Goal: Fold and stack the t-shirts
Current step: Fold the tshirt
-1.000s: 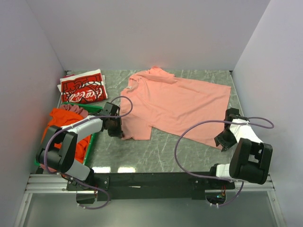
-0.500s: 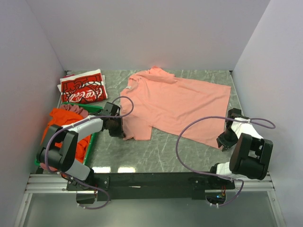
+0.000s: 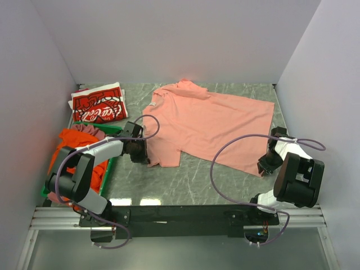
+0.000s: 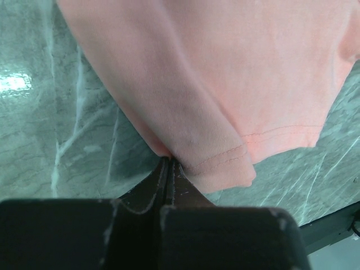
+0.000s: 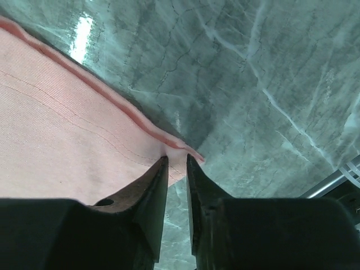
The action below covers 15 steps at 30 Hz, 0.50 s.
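Observation:
The sleeve lies doubled over beside my left gripper, and my right gripper should take the shirt's near corner (image 3: 259, 173) while my left gripper keeps its hold, before both fold the near side over toward the far side.
The salmon-pink t-shirt (image 3: 208, 121) lies spread flat on the marble table. My left gripper (image 3: 140, 154) is shut on its near left edge; in the left wrist view the closed tips (image 4: 169, 160) pinch the cloth (image 4: 214, 84) beside the stitched hem. My right gripper (image 3: 264, 167) is at the shirt's near right corner. In the right wrist view its narrow jaws (image 5: 176, 157) pinch the corner of the shirt (image 5: 62, 146). The folded red Coca-Cola t-shirt (image 3: 98, 107) lies at the back left. The orange t-shirt (image 3: 70, 143) and the mauve one (image 3: 90, 130) sit in the crate.
The green plastic crate (image 3: 111, 163) stands at the left edge beside my left arm. Grey walls close the table on the left, back and right. A purple cable (image 3: 236, 143) arcs over the shirt's near edge. Bare marble (image 3: 191, 177) lies in front of the shirt.
My right gripper has moved a little right and back along the shirt's near right corner and settled on it. The left gripper and the shirt have stayed put.

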Tool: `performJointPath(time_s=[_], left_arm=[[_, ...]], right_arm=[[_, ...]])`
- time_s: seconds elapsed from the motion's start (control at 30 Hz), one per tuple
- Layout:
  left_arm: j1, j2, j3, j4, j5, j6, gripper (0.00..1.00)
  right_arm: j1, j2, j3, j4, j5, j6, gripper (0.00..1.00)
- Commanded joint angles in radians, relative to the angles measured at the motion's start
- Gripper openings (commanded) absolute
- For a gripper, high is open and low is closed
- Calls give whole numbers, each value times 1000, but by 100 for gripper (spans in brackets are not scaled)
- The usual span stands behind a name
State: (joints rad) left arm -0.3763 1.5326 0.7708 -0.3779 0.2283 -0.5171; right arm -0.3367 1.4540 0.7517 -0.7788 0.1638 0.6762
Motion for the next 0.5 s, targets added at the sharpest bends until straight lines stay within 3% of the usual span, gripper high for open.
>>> performJointPath(time_s=[0.0, 0.37, 0.47], left_arm=[[-3, 23, 7, 8, 0, 11, 1], [-4, 35, 2, 10, 19, 9, 1], [-4, 35, 2, 11, 22, 9, 1]], right_arm=[[-5, 43, -2, 61, 14, 20, 26], [-7, 57, -58, 104, -23, 17, 0], [-7, 34, -54, 81, -18, 6, 0]])
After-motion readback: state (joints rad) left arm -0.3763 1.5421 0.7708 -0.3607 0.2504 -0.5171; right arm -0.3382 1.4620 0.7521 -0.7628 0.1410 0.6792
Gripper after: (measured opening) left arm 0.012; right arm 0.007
